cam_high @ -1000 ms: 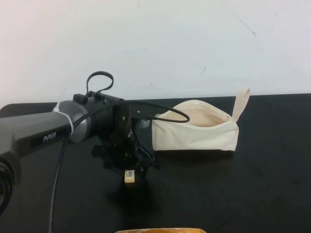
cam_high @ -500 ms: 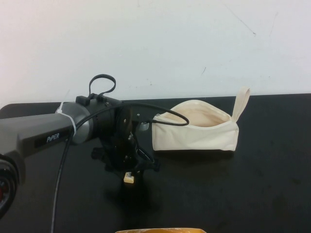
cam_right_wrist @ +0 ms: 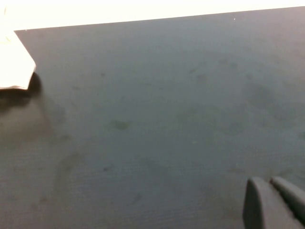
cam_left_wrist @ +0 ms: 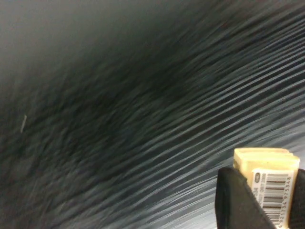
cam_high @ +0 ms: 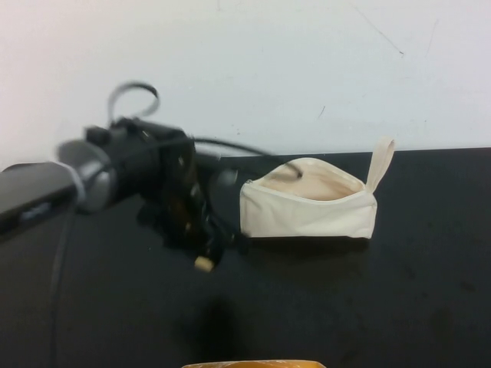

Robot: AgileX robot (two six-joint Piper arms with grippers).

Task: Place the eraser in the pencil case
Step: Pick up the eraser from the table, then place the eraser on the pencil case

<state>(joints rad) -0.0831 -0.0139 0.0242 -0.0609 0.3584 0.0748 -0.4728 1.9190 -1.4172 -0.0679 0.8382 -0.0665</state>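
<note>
The robot's left gripper needs to release the eraser inside the opening of the cream pencil case (cam_high: 307, 190).
My left gripper (cam_high: 205, 257) is shut on the eraser (cam_high: 203, 264), a small pale yellow block, and holds it above the black table left of the pencil case. The left wrist view shows the eraser (cam_left_wrist: 267, 179) with its barcode label pinched between the black fingers (cam_left_wrist: 238, 202). The pencil case (cam_high: 307, 208) is a cream pouch lying with its mouth open upward and a loop strap (cam_high: 380, 161) at its right end. A corner of it shows in the right wrist view (cam_right_wrist: 14, 67). My right gripper (cam_right_wrist: 276, 200) hovers low over bare table, fingers together, out of the high view.
The black table (cam_high: 368, 299) ends at a white wall behind. A yellow-orange object (cam_high: 253, 364) peeks in at the front edge. The left arm's cable (cam_high: 230, 147) arcs toward the pouch's left end.
My left arm has lifted and swung, carrying the eraser slightly up from the table; its image is now motion-blurred. The pencil case has not moved.
</note>
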